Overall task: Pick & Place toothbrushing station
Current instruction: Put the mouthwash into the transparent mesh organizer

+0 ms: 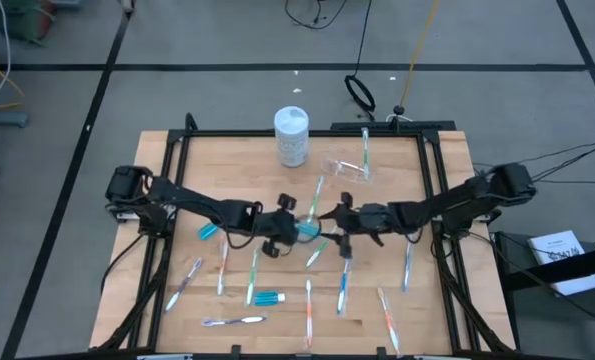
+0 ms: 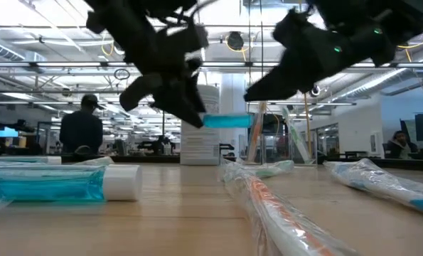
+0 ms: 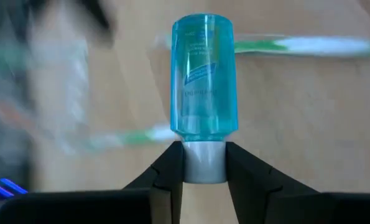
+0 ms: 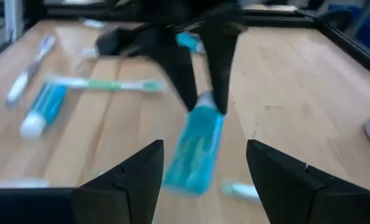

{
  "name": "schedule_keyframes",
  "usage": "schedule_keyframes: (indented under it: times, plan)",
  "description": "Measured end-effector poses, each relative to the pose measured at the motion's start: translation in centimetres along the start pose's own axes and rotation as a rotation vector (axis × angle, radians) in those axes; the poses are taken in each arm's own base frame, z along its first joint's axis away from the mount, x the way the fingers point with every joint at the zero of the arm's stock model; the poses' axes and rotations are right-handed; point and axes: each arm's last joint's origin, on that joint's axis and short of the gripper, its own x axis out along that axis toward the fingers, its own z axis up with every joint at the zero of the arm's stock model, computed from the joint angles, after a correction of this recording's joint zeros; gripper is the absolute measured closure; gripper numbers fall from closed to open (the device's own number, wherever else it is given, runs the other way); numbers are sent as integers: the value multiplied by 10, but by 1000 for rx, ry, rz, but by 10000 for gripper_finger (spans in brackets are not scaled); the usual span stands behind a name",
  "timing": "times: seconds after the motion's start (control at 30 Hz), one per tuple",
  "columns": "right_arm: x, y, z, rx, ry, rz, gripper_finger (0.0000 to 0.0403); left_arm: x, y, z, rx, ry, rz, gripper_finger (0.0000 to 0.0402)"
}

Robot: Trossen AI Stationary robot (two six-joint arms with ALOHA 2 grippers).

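Observation:
The robot's left gripper will release the blue mouthwash bottle once the fingers of the robot's right gripper (image 1: pixel 325 217) have closed on it.
My left gripper (image 1: pixel 289 227) is shut on a small blue mouthwash bottle (image 1: pixel 308 230) above the middle of the table. The bottle points toward my right gripper (image 1: pixel 335 225), which is open and faces it from the table's right. In the right wrist view the bottle's free end (image 4: pixel 194 158) lies between my right gripper's spread fingers, and I see no touch. Several toothbrushes (image 1: pixel 343 288) lie flat on the near half of the table. Two more blue bottles (image 1: pixel 268 298) (image 1: pixel 209 231) also lie there. A clear organizer holding toothbrushes stands at the far side, just right of the middle. My left gripper pinches the held bottle's white cap (image 3: pixel 203 163) between its two fingers. The fingers come from the table's left, in line with the held bottle. The blue body (image 3: pixel 203 74) sticks out beyond the fingertips, roughly level in the low view (image 2: pixel 229 121) and clear of the table.
A white lidded canister (image 1: pixel 291 135) stands at the far middle. A toothbrush (image 1: pixel 365 150) lies by the organizer. A black frame (image 1: pixel 427 160) runs round the wooden table top. In the low view a person (image 2: pixel 81 131) stands in the room beyond the table.

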Motion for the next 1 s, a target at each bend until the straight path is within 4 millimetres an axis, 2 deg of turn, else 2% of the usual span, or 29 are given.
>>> schedule_keyframes:
  times: [0.17, 0.37, 0.53, 0.77, 1.0]
  plan:
    - [8, -3, 11, 222, -11, 5, 181, -9, -11, 17, 539, 16, 112, 308]
    - [12, -3, 10, 385, -1, 78, 189, -14, -10, 32, 887, 5, 249, 308]
    - [12, -4, 12, 434, -21, 94, 190, -16, -3, 38, 1005, -8, 338, 309]
    - [12, -5, 14, 423, -39, 82, 196, -16, -1, 39, 1190, 38, 363, 309]
    - [12, -5, 13, 394, -37, 81, 258, -16, 0, 40, 1181, 56, 385, 308]
